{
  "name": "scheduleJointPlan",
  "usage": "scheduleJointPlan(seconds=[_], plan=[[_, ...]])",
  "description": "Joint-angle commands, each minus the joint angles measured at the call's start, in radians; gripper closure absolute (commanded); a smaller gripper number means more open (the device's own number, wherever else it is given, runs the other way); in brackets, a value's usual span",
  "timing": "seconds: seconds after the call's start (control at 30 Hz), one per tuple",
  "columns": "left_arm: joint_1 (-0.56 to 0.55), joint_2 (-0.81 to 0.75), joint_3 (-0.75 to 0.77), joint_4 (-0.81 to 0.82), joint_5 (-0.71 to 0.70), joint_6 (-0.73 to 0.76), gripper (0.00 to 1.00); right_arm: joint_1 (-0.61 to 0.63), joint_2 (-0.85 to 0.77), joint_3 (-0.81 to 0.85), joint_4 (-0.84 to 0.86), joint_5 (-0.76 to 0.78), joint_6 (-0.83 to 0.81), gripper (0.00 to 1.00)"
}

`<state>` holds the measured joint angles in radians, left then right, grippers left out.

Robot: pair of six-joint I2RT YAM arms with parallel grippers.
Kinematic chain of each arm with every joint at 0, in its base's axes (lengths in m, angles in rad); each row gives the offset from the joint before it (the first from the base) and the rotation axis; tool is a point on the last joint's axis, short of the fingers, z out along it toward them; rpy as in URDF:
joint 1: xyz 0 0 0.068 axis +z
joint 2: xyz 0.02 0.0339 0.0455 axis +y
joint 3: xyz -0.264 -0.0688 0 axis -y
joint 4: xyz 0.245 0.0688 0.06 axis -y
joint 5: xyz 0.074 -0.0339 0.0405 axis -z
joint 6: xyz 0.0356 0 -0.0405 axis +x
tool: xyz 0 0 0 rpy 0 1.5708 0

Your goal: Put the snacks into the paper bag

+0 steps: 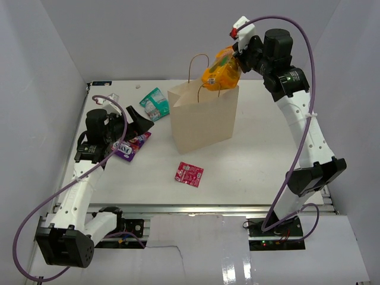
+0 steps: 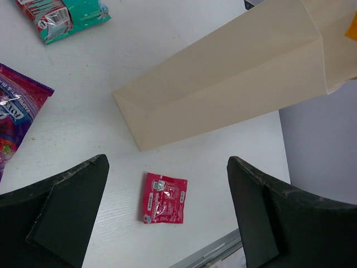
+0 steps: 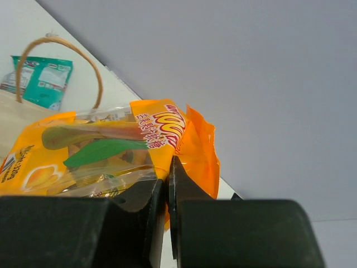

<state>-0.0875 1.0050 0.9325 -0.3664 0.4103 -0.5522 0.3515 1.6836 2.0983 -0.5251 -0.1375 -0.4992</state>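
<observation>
The purple packet is next for my left gripper, which should take hold of it by its near corner [image 1: 127, 159], the corner closest to the metal front edge of the table.
The tan paper bag [image 1: 203, 117] stands upright at the table's middle, its handles [image 1: 198, 66] up; it also shows in the left wrist view [image 2: 234, 78]. My right gripper [image 1: 237, 59] is shut on the orange-yellow pouch [image 1: 221, 71] and holds it over the bag's open top; in the right wrist view the pouch [image 3: 106, 151] is pinched at its edge. My left gripper [image 1: 138, 122] is open and empty, next to the purple packet [image 1: 132, 146], also seen from the left wrist [image 2: 14, 120]. The teal-green packet [image 1: 155, 104] lies behind. The pink-red packet [image 1: 189, 174] lies in front of the bag [image 2: 163, 197].
A small white object [image 1: 113, 98] lies at the table's far left corner. White walls stand on the left, back and right. The table's metal front edge [image 1: 196, 209] runs across the near side.
</observation>
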Motion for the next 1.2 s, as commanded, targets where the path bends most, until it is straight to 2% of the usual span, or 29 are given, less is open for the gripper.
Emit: scheduleJointPlan(seconds=[0.0,0.23,0.57,0.7,0.93,1.17], plan=[[-0.003,-0.005,0.020,0.013,0.038,-0.011,0.02,0.040,-0.056,0.035,0.140,-0.008,0.019,0.92],[-0.009,0.072,0.026,0.093,0.085,-0.046,0.02,0.096,-0.070,-0.001,0.154,0.010,-0.018,0.92],[-0.106,0.274,0.138,0.132,0.032,0.000,0.02,0.147,-0.111,-0.101,0.171,0.026,-0.107,0.92],[-0.132,0.303,0.161,0.130,0.030,0.011,0.02,0.161,-0.121,-0.138,0.180,0.042,-0.136,0.92],[-0.135,0.276,0.117,0.129,0.036,0.009,0.02,0.199,-0.148,-0.213,0.208,0.064,-0.205,0.77],[-0.139,0.287,0.127,0.129,0.042,0.008,0.02,0.225,-0.145,-0.239,0.218,0.075,-0.222,0.74]])
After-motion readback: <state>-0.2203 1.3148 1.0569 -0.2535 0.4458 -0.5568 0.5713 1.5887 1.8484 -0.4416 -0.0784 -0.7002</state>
